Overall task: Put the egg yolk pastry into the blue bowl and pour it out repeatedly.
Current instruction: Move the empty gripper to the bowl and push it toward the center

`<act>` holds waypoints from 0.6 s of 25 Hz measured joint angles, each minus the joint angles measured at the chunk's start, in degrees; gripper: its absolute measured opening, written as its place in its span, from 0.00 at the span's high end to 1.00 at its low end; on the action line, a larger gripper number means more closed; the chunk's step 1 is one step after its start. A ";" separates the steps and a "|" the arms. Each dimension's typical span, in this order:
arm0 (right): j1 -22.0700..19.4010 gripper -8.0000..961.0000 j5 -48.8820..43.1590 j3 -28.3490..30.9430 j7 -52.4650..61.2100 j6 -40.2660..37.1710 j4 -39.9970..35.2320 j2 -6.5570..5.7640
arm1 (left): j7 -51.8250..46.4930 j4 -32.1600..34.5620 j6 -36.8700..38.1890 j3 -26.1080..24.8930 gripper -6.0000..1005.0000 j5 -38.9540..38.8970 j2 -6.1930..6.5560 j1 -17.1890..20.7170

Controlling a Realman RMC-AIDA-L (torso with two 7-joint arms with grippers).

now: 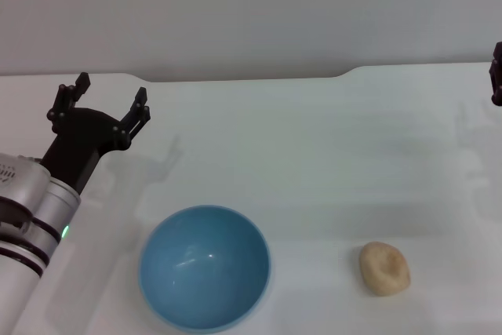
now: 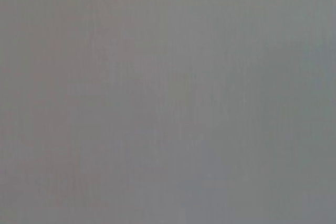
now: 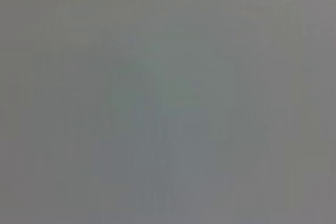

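I should move my left gripper to the blue bowl next and close it on the bowl's rim (image 1: 150, 242), on the side that faces away from the egg yolk pastry.
In the head view the blue bowl (image 1: 205, 267) stands upright and empty on the white table, near the front and left of centre. The egg yolk pastry (image 1: 384, 268) lies on the table to the right of the bowl, apart from it. My left gripper (image 1: 110, 101) is open and empty, held above the table behind and to the left of the bowl. My right gripper (image 1: 496, 74) shows only as a dark sliver at the right edge, far from the pastry. Both wrist views show only plain grey.
The white table (image 1: 314, 162) reaches back to a grey wall, with a step in its far edge at the right. Nothing else stands on it.
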 joint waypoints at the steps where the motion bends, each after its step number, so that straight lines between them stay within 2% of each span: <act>1: 0.00 0.65 0.00 0.00 0.00 0.23 0.14 0.00 | -0.03 -0.03 -0.38 -0.27 0.13 -0.06 0.00 -0.06; 15: 0.09 0.65 0.00 0.00 0.00 2.67 1.03 0.03 | -1.19 0.08 -1.08 -3.66 0.13 -0.12 -0.16 0.05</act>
